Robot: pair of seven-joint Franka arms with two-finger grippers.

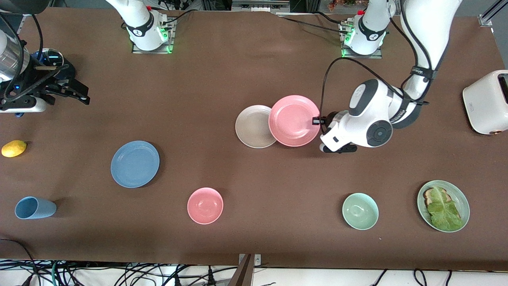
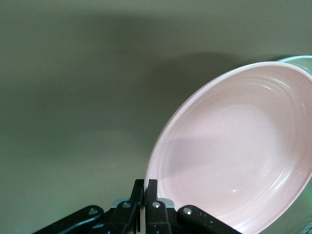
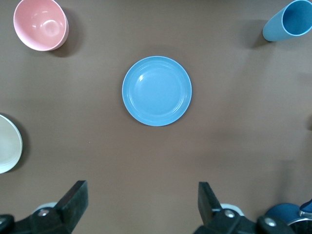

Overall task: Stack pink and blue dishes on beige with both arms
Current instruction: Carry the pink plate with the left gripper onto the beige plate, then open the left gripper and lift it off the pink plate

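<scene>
Next, my left gripper sets the pale pink plate down squarely on top of the beige plate (image 1: pixel 259 126) and lets it go.
My left gripper (image 1: pixel 316 120) is shut on the rim of the pale pink plate (image 1: pixel 294 120), at the edge toward the left arm's end of the table. The plate hangs partly over the beige plate (image 1: pixel 254 127) and covers its nearest edge. In the left wrist view both fingers (image 2: pixel 152 195) pinch the pink plate (image 2: pixel 234 156) at its rim. The blue plate (image 1: pixel 135 163) lies flat on the table toward the right arm's end. My right gripper (image 1: pixel 77 90) hangs open and empty at that end, and in its wrist view the blue plate (image 3: pixel 156 90) lies ahead of the gripper (image 3: pixel 144 195).
A pink bowl (image 1: pixel 205 205), a pale green bowl (image 1: pixel 360 211) and a green plate (image 1: pixel 462 198) with toast and lettuce stand along the near edge. A light-blue cup (image 1: pixel 35 207) lies on its side near a lemon (image 1: pixel 14 148). A white toaster (image 1: pixel 486 102) stands at the left arm's end.
</scene>
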